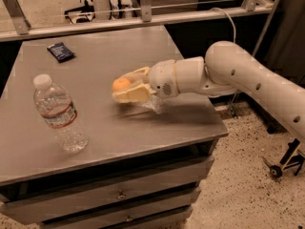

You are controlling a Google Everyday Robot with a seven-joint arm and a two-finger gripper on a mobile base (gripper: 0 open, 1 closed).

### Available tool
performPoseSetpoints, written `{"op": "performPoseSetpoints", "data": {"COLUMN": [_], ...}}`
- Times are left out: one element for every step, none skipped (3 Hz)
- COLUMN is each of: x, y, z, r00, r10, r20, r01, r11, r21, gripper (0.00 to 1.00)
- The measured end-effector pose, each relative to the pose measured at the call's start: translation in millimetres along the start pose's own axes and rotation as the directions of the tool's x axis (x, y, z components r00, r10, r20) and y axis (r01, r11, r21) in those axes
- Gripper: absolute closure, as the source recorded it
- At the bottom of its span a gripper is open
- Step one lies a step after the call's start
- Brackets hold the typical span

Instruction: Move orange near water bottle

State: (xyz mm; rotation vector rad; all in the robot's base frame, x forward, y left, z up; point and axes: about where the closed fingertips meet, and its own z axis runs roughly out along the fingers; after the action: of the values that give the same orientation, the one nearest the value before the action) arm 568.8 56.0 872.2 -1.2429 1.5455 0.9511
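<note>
I should set the orange on the grey tabletop (99, 124) close beside the water bottle's lower half.
The orange (121, 84) is a small round fruit held between the cream fingers of my gripper (125, 88), just above the middle of the grey tabletop. The gripper is shut on the orange, its fingers pointing left. The water bottle (58, 112) stands upright at the front left of the table, clear and ribbed, with a white cap and a red-striped label. The orange is to the right of the bottle, a bit more than a hand's width away.
A small dark packet (60, 51) lies at the far left of the table (157, 128). A metal rail (143, 20) runs behind the table. The table has drawers in front. A wheeled stand (281, 166) is on the floor at right.
</note>
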Motion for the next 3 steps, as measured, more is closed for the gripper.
{"op": "performPoseSetpoints", "data": {"x": [3, 2, 4], "y": [44, 72, 85], "z": [28, 39, 42], "r00": [1.000, 0.999, 0.999], "r10": [-0.002, -0.002, 0.003], "r20": [0.025, 0.042, 0.047], "r01": [0.004, 0.009, 0.007], "r11": [0.9946, 0.9853, 0.9791], "r21": [-0.104, -0.171, -0.203], "gripper": [1.00, 1.00, 1.00]}}
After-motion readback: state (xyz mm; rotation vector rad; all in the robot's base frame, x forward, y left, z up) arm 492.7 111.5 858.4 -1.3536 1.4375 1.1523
